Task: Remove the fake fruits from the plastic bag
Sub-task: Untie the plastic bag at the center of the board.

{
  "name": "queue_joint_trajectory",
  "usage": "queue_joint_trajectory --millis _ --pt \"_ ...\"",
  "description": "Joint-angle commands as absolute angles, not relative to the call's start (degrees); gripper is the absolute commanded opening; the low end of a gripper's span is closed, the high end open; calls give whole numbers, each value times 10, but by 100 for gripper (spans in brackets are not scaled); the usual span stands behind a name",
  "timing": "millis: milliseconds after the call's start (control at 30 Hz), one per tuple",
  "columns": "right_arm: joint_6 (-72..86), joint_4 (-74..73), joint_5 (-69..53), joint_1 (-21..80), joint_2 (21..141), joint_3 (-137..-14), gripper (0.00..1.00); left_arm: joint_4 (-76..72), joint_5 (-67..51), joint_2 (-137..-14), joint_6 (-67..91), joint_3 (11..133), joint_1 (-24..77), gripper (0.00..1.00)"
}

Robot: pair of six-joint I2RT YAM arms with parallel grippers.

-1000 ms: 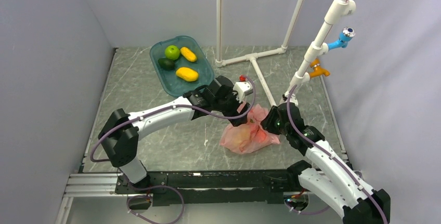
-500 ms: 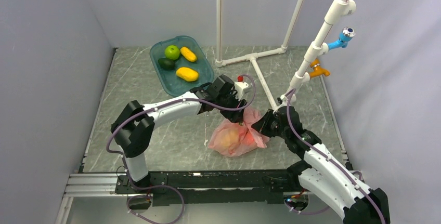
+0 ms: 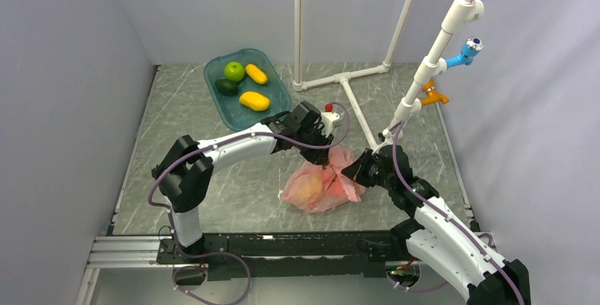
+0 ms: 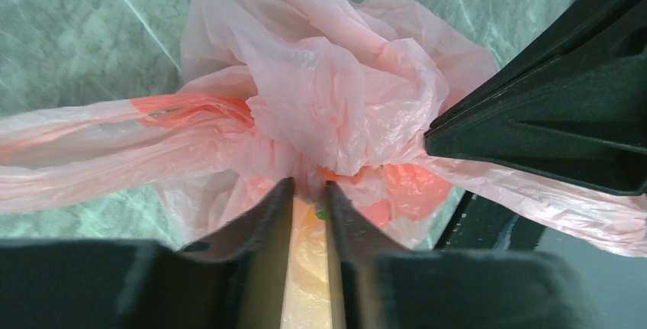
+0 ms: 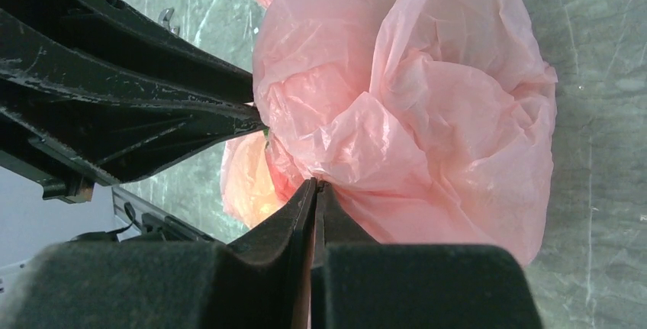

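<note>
Crumpled film covers the bag's opening while my right gripper pinches a thin fold, so next my right gripper opens and grabs the film (image 5: 339,159) beside the opening.
The pink plastic bag (image 3: 322,186) lies crumpled on the table between both arms. Through its film a yellow-orange fruit (image 3: 306,187) and a red one (image 3: 344,189) show faintly. My left gripper (image 3: 327,164) comes down on the bag's top from the far side. Its jaws (image 4: 309,188) stand narrow, with gathered film pinched between the tips. My right gripper (image 3: 356,170) sits at the bag's right edge, and its jaws (image 5: 316,185) are shut tight on a thin fold of the bag (image 5: 427,108).
A teal tray (image 3: 218,103) stands at the back left and holds a green apple (image 3: 234,71), a dark avocado (image 3: 226,86) and two yellow oblong fruits (image 3: 255,100). A white pipe frame (image 3: 344,78) rises behind the bag.
The left gripper narrowed from wide open onto the bag's film. The right gripper closed on the bag's edge. The bag shifted a little to the left.
</note>
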State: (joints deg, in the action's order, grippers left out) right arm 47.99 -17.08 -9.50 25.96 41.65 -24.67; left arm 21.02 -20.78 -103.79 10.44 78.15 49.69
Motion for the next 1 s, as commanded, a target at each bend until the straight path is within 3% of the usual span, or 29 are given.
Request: queue_joint_trajectory --millis 0,133,233,433,600,900,967 --pt "468 -180 -82 262 398 -270 5 219 -231 -1049 96 817 499 18" --pt "433 -224 -47 262 393 -305 16 229 -226 -1047 87 823 500 0" --pt "387 -260 -3 262 401 -340 35 221 -232 -1035 79 818 499 0" --pt "324 -257 6 262 432 -403 50 174 -244 -999 79 785 500 0" --pt "325 -222 -37 262 457 -406 55 149 -261 -984 80 770 499 0" --pt "351 -184 -67 263 477 -375 54 130 -276 -977 87 761 501 0" --pt "353 -180 -70 265 479 -370 59 140 -283 -985 87 771 503 0"
